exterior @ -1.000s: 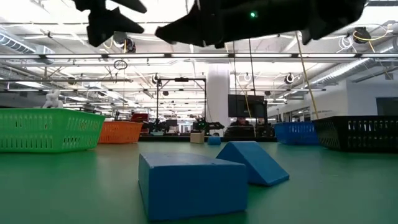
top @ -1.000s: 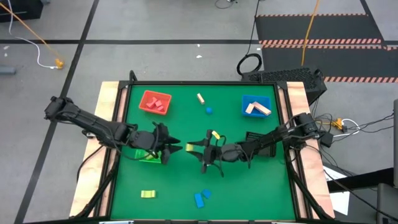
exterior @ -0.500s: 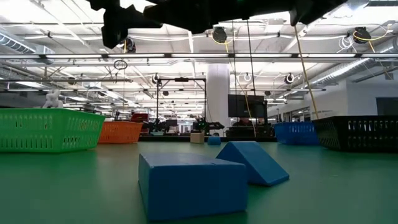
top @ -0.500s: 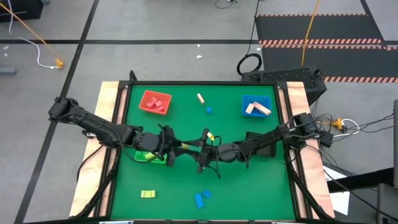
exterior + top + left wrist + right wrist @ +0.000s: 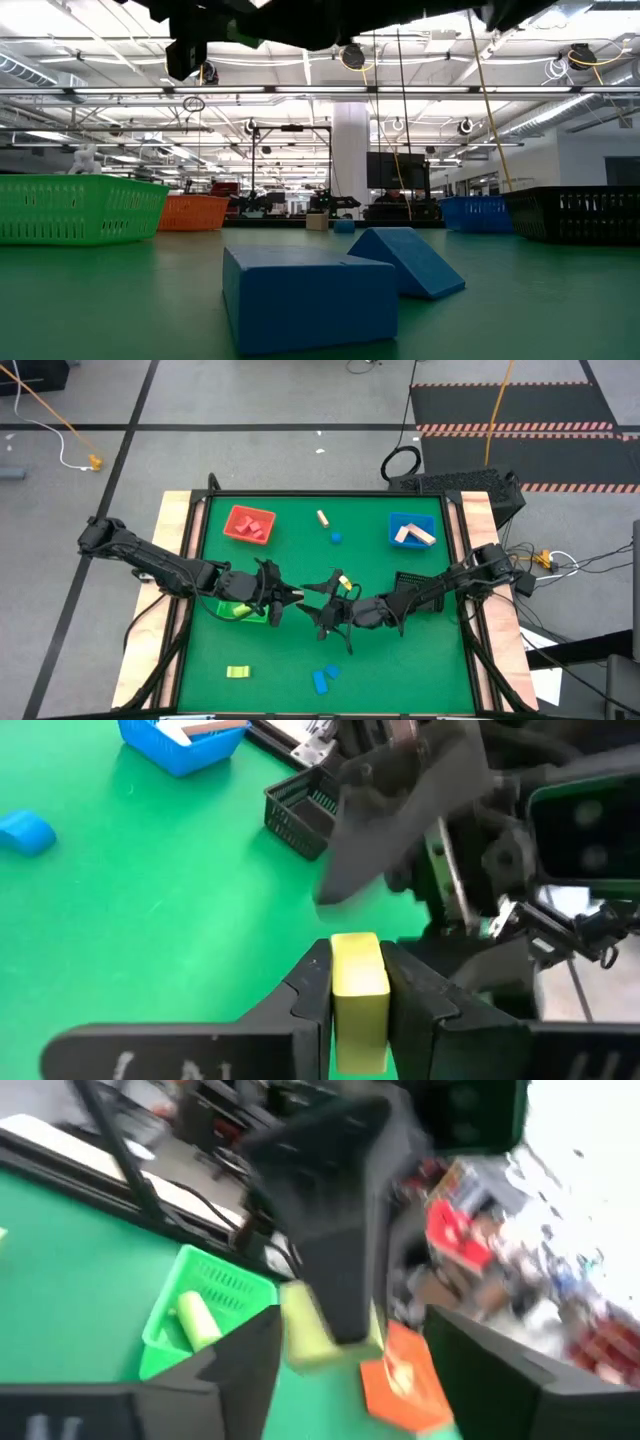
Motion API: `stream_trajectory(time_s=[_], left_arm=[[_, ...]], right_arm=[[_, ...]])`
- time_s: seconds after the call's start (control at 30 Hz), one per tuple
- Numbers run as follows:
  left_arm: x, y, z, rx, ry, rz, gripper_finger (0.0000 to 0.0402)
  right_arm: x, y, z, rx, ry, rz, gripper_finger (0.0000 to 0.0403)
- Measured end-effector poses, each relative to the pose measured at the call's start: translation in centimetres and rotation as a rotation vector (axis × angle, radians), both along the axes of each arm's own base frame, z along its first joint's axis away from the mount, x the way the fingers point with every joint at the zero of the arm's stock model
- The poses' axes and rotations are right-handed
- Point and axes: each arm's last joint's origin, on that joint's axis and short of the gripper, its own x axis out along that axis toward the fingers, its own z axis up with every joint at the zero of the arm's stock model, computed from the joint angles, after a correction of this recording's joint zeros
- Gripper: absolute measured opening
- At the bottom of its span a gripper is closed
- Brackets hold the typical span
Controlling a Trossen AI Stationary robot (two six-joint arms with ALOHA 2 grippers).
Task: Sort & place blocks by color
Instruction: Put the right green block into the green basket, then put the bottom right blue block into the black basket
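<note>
Next, my left gripper releases the yellow block inside the green tray (image 5: 230, 602), next to the yellow round piece.
My left gripper (image 5: 290, 597) is shut on a yellow block (image 5: 358, 982) above the middle of the green table. My right gripper (image 5: 318, 599) faces it tip to tip and is open. In the right wrist view its two fingers (image 5: 250, 1365) stand wide on either side of the yellow block (image 5: 315, 1330) without touching it. A green tray (image 5: 238, 611) under my left arm holds a yellow round piece (image 5: 196, 1318). Blue blocks (image 5: 322, 678) and a yellow block (image 5: 237, 672) lie on the table near the front edge. My left gripper pinches the yellow block by its two long sides (image 5: 357, 960) between its two fingers. The fingers lie level, pointing toward the table's right, along the block. The block is lifted clear of the table, and its free end sticks out past the fingertips toward my right gripper.
A red tray (image 5: 249, 524) with red pieces stands at the far left. A blue tray (image 5: 411, 531) with tan pieces stands at the far right. A tan block (image 5: 322, 518) and a blue round piece (image 5: 337, 538) lie between them. A black mesh basket (image 5: 408, 581) stands right of centre.
My left gripper has gone toward the table's right and now meets my right gripper tip to tip. My right arm has shifted a little toward the near edge. The yellow block that showed at my right gripper's tips now sits between my left gripper's fingers.
</note>
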Motion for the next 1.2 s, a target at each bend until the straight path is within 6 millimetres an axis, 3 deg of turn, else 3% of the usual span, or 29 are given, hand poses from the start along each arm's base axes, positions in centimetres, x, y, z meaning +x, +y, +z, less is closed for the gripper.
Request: stream_trajectory(time_s=[0.2, 0.33, 0.43, 0.63, 0.8, 1.0, 1.2], left_arm=[[-1.4, 0.6, -0.9, 0.020, 0.165, 0.018, 0.0060], [-3.8, 1.2, -2.0, -0.049, 0.401, 0.098, 0.0060], [-5.7, 1.3, -2.7, -0.115, 0.573, 0.153, 0.0060], [-8.6, 0.9, -4.2, -0.138, 0.899, 0.255, 0.0060], [-8.8, 0.9, -4.7, -0.107, 0.951, 0.282, 0.0062], [-8.8, 0.9, -4.7, -0.115, 0.946, 0.288, 0.0167], [-8.8, 0.8, -4.7, -0.141, 0.961, 0.274, 0.0260]], right_arm=[[-2.5, 2.2, 0.0, 0.263, 0.141, -0.034, 0.0281], [-4.2, 2.8, -0.3, 0.589, 0.271, 0.003, 0.0282], [-4.7, 3.2, -1.0, 0.735, 0.350, 0.017, 0.0274], [-4.8, 4.1, -2.2, 0.844, 0.462, 0.101, 0.0261], [-5.3, 4.9, -2.7, 0.846, 0.537, 0.137, 0.0255], [-6.2, 5.9, -3.1, 0.846, 0.587, 0.130, 0.0254], [-6.7, 6.7, -3.2, 1.079, 0.551, 0.012, 0.0254]])
